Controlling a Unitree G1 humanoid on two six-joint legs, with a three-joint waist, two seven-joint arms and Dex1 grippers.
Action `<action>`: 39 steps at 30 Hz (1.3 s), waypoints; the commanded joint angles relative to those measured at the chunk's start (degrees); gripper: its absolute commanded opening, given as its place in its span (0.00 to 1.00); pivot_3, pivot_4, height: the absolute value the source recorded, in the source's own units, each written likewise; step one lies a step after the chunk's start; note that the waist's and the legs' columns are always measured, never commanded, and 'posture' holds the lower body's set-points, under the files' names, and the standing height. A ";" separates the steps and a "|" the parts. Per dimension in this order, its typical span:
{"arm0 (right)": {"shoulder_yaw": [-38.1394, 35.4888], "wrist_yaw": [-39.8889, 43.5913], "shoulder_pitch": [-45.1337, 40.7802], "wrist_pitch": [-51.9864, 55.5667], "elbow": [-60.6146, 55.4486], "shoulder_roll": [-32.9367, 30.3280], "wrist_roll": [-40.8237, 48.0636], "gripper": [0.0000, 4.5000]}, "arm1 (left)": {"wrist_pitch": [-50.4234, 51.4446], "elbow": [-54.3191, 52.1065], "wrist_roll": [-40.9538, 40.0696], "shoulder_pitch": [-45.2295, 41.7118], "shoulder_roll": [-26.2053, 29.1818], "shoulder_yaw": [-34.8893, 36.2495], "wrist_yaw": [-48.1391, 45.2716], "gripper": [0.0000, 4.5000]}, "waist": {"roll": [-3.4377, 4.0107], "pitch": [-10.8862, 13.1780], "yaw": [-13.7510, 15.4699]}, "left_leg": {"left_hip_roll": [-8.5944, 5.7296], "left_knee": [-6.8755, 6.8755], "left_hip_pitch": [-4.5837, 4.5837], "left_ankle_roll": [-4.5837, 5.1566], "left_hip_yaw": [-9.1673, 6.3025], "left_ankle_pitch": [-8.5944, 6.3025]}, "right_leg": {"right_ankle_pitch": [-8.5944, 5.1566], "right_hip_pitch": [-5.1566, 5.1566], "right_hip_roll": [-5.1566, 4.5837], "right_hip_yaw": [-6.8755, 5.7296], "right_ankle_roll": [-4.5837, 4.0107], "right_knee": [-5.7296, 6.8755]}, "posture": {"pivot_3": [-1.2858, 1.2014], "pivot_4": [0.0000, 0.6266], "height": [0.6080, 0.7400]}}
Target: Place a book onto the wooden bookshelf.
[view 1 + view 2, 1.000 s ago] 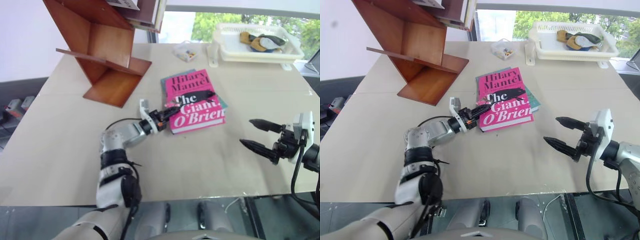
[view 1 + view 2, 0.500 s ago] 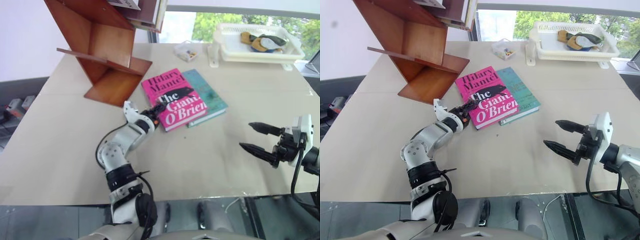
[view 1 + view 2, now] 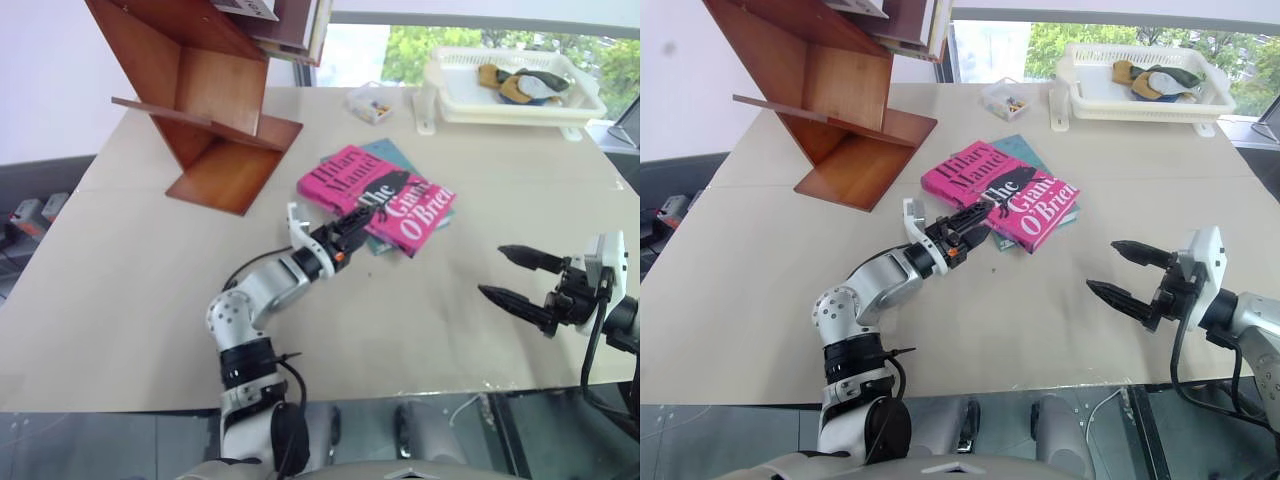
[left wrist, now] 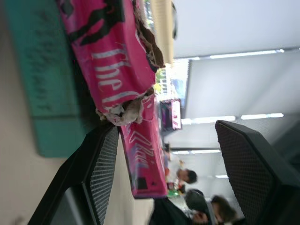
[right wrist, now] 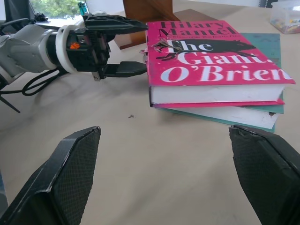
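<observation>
The left gripper's fingers meet the pink book's torn spine, so the robot should back off and take the pink book by its spine closer to the bookshelf (image 3: 320,204).
The pink book (image 3: 385,198) lies flat and askew on a thinner teal book (image 5: 267,42) at the middle of the table. My left gripper (image 3: 352,228) is open at the middle of the book's spine edge, its fingertips level with the worn edge and not closed on it. In the left wrist view the frayed middle of the spine (image 4: 123,110) sits against one finger (image 4: 101,164), and the pink book extends into the gap between the fingers. The wooden bookshelf (image 3: 215,110) stands at the far left of the table. My right gripper (image 3: 492,270) hovers open at the near right, holding nothing.
A white basket (image 3: 510,100) with cloth items sits at the far right. A small clear container (image 3: 370,103) stands beside it. Other books (image 3: 290,25) rest on the upper part of the shelf. Bare tabletop (image 3: 420,320) lies between the two grippers.
My left gripper, shut on the book's corner a second ago, has opened and moved slightly right. The pink book slid left, then turned counterclockwise and lies across the teal one. The right arm kept still.
</observation>
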 commanded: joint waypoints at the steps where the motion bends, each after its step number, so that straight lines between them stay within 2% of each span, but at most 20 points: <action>1: -1.73 -0.04 0.17 -1.07 -1.69 0.01 0.58 1.00 | 0.96 0.94 -5.13 1.47 2.44 -1.78 -0.09 0.76 | 0.00 0.00 -0.01 | 0.00 0.00 0.00 0.00 0.00 0.00 | 0.00 0.00 0.00 0.00 0.00 0.00 | 0.52 0.24 1.00; 5: -1.44 -0.35 0.37 -1.33 -1.83 0.33 0.34 1.00 | 1.53 4.25 -7.22 3.06 6.74 -3.30 -1.15 0.76 | 0.02 -0.01 -0.08 | 0.04 -0.01 0.03 0.00 -0.01 0.00 | 0.00 0.00 0.04 0.00 -0.01 0.00 | 0.52 0.24 1.00; 12: -1.25 -0.58 0.18 -1.45 -1.77 0.38 0.23 1.00 | -0.76 8.01 -2.85 1.54 10.59 -5.27 -6.75 0.76 | 0.04 -0.02 -0.02 | -0.01 0.01 0.10 0.00 -0.01 0.00 | 0.00 0.09 0.03 -0.02 -0.01 0.00 | 0.52 0.24 1.00; 19: -2.56 -0.52 0.52 -1.09 -2.36 -0.19 1.13 1.00 | -4.44 15.47 -2.07 -0.92 13.61 -1.74 -11.97 0.76 | 0.07 -0.04 -0.11 | 0.03 0.00 0.12 -0.01 -0.02 0.01 | -0.01 0.09 0.04 -0.03 -0.02 0.00 | 0.52 0.24 1.00; 22: -3.91 0.39 0.30 0.51 -2.78 -1.26 3.44 1.00 | -6.71 19.99 0.79 -2.85 14.36 -1.24 -14.13 0.76 | 0.08 -0.05 -0.08 | 0.01 0.00 0.13 0.00 -0.02 0.00 | -0.01 0.11 0.03 -0.03 -0.01 0.00 | 0.52 0.24 1.00; 31: -5.27 0.37 0.21 1.69 -3.11 -3.03 4.54 1.00 | -11.37 34.19 10.34 -10.79 12.49 -1.46 -23.39 0.76 | 0.10 -0.06 0.07 | -0.01 -0.01 0.49 0.23 -0.04 -0.12 | -0.01 0.53 0.03 -0.11 -0.01 -0.04 | 0.52 0.24 1.00; 39: -7.46 0.01 2.89 2.48 -4.91 -3.29 4.74 1.00 | -13.01 38.04 14.53 -12.43 10.36 0.11 -27.03 0.76 | 0.19 -0.12 0.26 | -0.01 -0.01 0.65 0.28 -0.04 -0.14 | -0.02 0.71 -0.05 -0.11 0.00 -0.05 | 0.52 0.24 1.00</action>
